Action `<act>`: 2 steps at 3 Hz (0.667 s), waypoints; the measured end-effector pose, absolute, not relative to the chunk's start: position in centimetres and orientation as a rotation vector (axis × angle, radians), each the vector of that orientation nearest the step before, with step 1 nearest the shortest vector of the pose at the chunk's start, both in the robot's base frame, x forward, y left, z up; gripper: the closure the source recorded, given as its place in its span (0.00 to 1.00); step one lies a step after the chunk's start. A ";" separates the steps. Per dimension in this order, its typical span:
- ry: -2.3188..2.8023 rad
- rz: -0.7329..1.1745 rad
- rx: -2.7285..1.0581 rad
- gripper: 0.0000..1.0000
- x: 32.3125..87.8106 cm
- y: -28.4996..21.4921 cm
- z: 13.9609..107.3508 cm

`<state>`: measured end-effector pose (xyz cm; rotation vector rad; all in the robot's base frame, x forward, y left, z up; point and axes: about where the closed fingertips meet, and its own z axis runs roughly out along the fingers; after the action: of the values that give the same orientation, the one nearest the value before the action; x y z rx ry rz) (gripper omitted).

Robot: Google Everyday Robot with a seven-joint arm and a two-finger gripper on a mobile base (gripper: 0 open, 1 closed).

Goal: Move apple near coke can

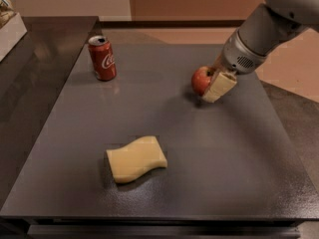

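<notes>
I should release the apple, now held just above the dark table, on the table (125,74) close beside the coke can, on the arm's side.
A small red apple (200,80) is held in my gripper (211,85), just above the dark table, right of centre. One pale finger (220,87) shows on the apple's right side; the other is hidden behind the apple. The grey arm comes in from the upper right. A red coke can (102,58) with white script and a silver top stands upright near the table's far left. The apple is well to the right of the can, apart from it.
A pale yellow wavy sponge block (136,159) lies on the dark table (209,173) at front centre-left. A white box (10,31) sits on the counter at far left. The table's right edge borders a tan floor.
</notes>
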<state>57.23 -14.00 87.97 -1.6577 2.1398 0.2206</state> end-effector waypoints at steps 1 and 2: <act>2.141 0.188 -1.630 1.00 59.5 -10.8 88.1; 2.149 0.165 -1.602 1.00 61.8 -7.8 88.1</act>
<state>61.83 -7.81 88.08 -1.6025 2.1485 0.1655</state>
